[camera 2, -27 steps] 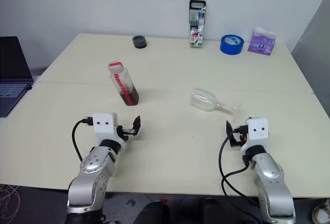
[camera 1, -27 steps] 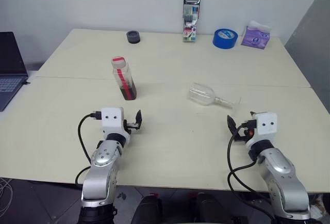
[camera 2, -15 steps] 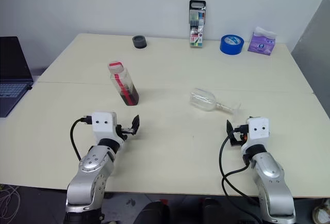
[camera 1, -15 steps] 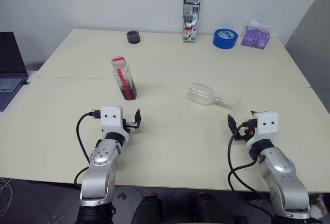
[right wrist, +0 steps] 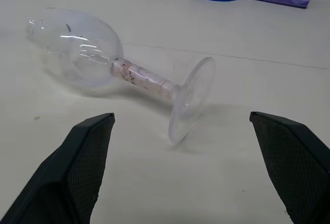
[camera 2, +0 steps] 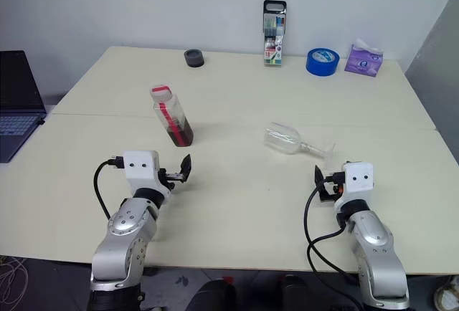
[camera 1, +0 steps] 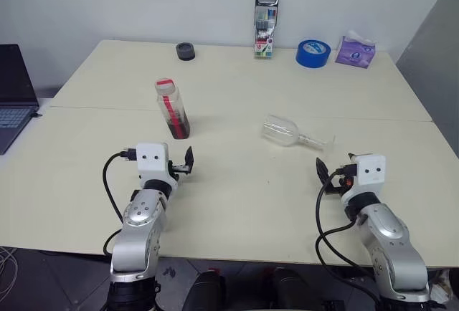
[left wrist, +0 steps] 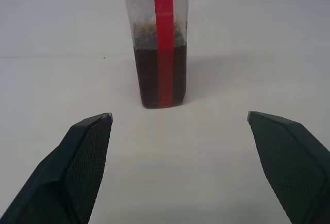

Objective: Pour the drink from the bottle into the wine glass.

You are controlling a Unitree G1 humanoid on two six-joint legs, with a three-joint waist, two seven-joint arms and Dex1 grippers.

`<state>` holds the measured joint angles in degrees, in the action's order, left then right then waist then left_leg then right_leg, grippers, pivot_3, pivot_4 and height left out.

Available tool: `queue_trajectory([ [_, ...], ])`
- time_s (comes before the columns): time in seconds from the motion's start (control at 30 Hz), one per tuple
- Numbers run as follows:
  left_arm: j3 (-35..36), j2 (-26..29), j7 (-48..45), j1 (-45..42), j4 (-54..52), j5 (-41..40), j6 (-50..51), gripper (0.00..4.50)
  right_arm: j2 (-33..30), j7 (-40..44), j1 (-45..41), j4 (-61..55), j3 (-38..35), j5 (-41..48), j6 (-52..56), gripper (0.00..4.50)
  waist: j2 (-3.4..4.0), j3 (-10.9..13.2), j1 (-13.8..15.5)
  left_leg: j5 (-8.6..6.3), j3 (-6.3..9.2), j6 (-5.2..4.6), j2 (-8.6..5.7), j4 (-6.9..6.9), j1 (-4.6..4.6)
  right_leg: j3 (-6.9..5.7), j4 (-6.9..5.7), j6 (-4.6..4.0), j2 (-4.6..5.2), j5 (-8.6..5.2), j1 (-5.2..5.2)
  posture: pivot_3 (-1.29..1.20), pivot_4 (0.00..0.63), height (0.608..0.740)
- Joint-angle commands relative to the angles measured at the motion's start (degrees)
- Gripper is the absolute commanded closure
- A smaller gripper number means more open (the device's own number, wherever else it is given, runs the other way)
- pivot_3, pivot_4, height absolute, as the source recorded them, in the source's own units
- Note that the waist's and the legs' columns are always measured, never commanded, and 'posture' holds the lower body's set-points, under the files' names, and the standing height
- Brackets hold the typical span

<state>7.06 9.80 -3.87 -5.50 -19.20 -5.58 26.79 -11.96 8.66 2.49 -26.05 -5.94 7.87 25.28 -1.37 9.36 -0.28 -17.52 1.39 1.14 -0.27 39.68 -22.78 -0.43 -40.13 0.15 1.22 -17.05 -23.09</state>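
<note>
The bottle's clear upper body (camera 1: 170, 105), just below its cap and above the dark drink, is the next spot for my left gripper to go to and close on.
The bottle (camera 1: 171, 103) stands upright left of the table's middle, capped red and white, with the dark drink (left wrist: 147, 79) filling its lower part. The wine glass (camera 1: 289, 132) lies on its side right of centre, bowl toward the bottle, foot (right wrist: 192, 99) toward the right, and looks empty. My left gripper (left wrist: 179, 114) is open and empty, pointing level at the bottle a short way in front of it. My right gripper (right wrist: 181, 114) is open and empty too, facing the glass's stem and foot from the near side without touching.
Along the far edge stand a marker-pen case (camera 1: 266, 26), a blue tape roll (camera 1: 313, 52), a purple tissue pack (camera 1: 356, 49) and a small black round thing (camera 1: 186, 51). A laptop (camera 1: 14, 96) sits off the table's left side.
My left gripper has edged slightly to the left and toward the bottle. The right gripper, bottle and glass have stayed where they were.
</note>
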Motion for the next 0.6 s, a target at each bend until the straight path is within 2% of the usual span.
queue_trajectory([
  [0.03,0.6,0.2,0.4,-0.9,-1.0,0.2,-1.1,0.02,0.0,-0.2,-1.5,-1.0,-0.5,0.0,-1.8,0.0,0.0,0.0,0.0,0.0,0.0,0.0,0.0,0.0,0.0,0.0,0.0,0.0,0.0,0.0,0.0,0.0,0.15,0.74],
  [0.27,0.6,0.0,1.0,-1.5,-0.9,0.2,-1.0,0.02,-1.5,0.0,-5.6,-1.0,-0.2,-1.3,-3.1,0.0,0.0,0.0,0.0,0.0,0.0,0.0,0.0,0.01,0.0,0.0,0.0,0.0,0.0,0.0,0.0,0.0,0.15,0.74],
  [0.4,0.4,-0.3,2.2,-2.7,0.3,1.1,-1.1,0.02,-1.6,0.3,-14.7,1.8,-0.1,-0.4,-2.8,0.0,0.0,0.0,-0.2,0.01,-0.01,0.01,0.0,0.02,0.03,0.0,-0.05,0.0,-0.01,0.0,0.0,0.0,0.15,0.74],
  [0.5,0.0,-0.7,2.8,-3.2,0.9,1.3,-1.3,0.02,-1.4,5.5,-21.6,4.3,1.6,4.5,0.4,0.0,0.01,0.0,-0.2,0.01,-0.01,0.02,0.0,0.02,0.03,-0.01,-0.06,0.0,-0.02,0.0,-0.01,0.0,0.15,0.74],
  [0.6,-0.3,-1.4,3.3,-3.8,1.5,1.7,-1.4,0.02,-3.2,15.6,-28.0,6.6,2.9,13.4,6.7,0.0,0.0,0.0,-0.2,0.01,0.02,0.02,0.0,0.01,-0.01,-0.04,0.0,-0.01,-0.02,0.01,-0.02,0.0,0.15,0.74],
])
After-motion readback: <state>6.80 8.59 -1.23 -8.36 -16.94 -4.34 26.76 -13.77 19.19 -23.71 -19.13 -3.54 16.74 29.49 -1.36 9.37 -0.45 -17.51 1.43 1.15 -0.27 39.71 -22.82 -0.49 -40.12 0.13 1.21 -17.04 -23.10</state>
